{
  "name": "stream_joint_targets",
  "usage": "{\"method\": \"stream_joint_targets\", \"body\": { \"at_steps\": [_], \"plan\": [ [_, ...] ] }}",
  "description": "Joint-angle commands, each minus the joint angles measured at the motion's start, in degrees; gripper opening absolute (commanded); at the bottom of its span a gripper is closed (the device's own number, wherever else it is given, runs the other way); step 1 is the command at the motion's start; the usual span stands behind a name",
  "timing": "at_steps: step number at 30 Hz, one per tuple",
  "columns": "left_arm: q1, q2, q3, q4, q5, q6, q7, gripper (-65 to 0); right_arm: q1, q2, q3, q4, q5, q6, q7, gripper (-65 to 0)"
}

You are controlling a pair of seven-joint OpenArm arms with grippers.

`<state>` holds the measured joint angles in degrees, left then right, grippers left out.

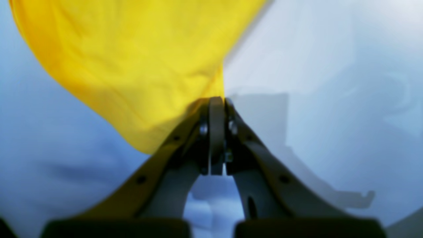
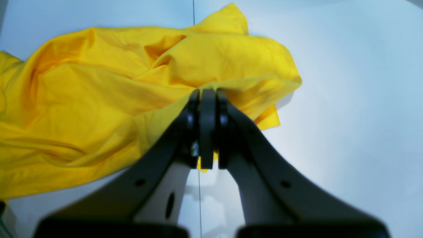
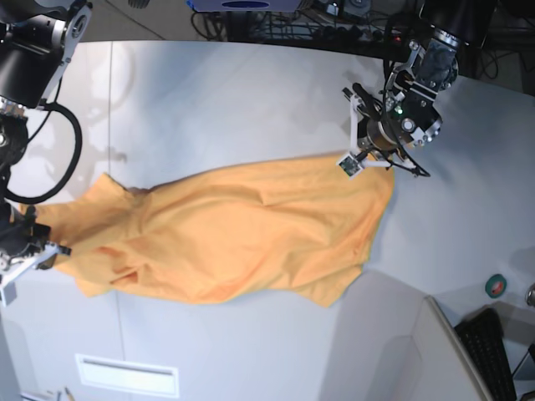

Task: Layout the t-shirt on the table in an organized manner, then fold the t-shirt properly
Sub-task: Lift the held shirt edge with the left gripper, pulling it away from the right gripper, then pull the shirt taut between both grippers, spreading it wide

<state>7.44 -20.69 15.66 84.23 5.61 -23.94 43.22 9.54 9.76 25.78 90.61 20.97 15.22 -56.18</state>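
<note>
I will use my left gripper to let go of the orange-yellow t-shirt's corner on the bare white table closer to the back-edge cables [image 3: 384,88].
The orange-yellow t-shirt [image 3: 242,242] lies stretched across the white table [image 3: 226,109], wrinkled, with no print showing. My left gripper [image 3: 361,159], on the right of the base view, is shut on the shirt's far right corner. In the left wrist view its jaws [image 1: 216,99] pinch the yellow cloth [image 1: 138,66], which hangs taut above the table [image 1: 330,82]. My right gripper [image 3: 46,249], at the left edge, is shut on the shirt's left end. In the right wrist view it [image 2: 208,91] clamps a folded edge of the bunched shirt [image 2: 99,99] over the table [image 2: 347,99].
A thin dark seam [image 3: 111,100] runs down the table's left part and also shows in the right wrist view [image 2: 193,13]. The table's front edge curves in at the lower right. A keyboard [image 3: 493,347] and a small green round object [image 3: 496,286] lie beyond it. Cables crowd the back edge.
</note>
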Motion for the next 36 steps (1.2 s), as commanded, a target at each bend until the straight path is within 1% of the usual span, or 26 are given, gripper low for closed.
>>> {"method": "stream_joint_targets", "body": {
  "at_steps": [1, 6, 9, 14, 20, 24, 26, 28, 30, 34, 36],
  "plan": [
    [1.3, -0.54, -0.06, 0.57, -0.46, -0.45, 1.22, -65.0, 0.7, 0.92, 0.29, 0.86, 0.7, -0.15, 1.46, -65.0],
    [6.49, -1.86, -0.14, 4.08, -0.46, -0.45, 1.22, -65.0, 0.53, 0.92, 0.29, 0.86, 0.7, -0.15, 1.63, -65.0],
    [9.57, -2.04, -0.23, 7.6, -0.2, -0.45, 1.22, -65.0, 0.53, 0.92, 0.29, 0.86, 0.7, -0.15, 1.63, -65.0],
    [14.14, -3.97, -0.85, 10.76, -0.29, -0.45, 1.22, -65.0, 0.26, 0.92, 0.29, 0.86, 0.7, -0.15, 1.63, -65.0],
    [18.1, -3.71, -11.84, 15.69, -0.82, -0.45, 0.87, -65.0, -3.17, 0.66, 0.11, 1.13, 0.7, -0.15, 1.63, -65.0],
    [18.98, -1.6, -17.81, 18.24, -0.82, -0.45, 1.04, -65.0, -6.07, 0.48, -0.07, 1.22, 0.96, -0.15, 1.63, -65.0],
    [19.24, 0.34, -20.63, 19.11, -1.87, -0.54, 1.04, -65.0, -7.74, 0.48, -0.07, 1.22, 1.05, -0.15, 1.72, -65.0],
    [19.77, 1.57, -24.06, 19.38, -5.91, -0.54, 1.04, -65.0, -9.06, 0.48, -0.07, 1.22, 1.05, -0.15, 1.72, -65.0],
    [19.77, 2.18, -27.75, 18.94, -13.74, -0.54, 1.13, -65.0, -10.38, 0.48, -0.07, 1.3, 1.05, -0.15, 1.72, -65.0],
    [19.85, 2.18, -36.01, 16.92, -30.0, -0.54, 1.13, -65.0, -12.4, 0.48, -0.07, 1.3, 1.05, -0.15, 2.34, -65.0],
    [19.85, 2.18, -38.65, 15.25, -34.49, -0.54, 1.13, -65.0, -13.36, 0.48, -0.07, 1.3, 1.05, -0.15, 4.27, -65.0]
  ]
}}
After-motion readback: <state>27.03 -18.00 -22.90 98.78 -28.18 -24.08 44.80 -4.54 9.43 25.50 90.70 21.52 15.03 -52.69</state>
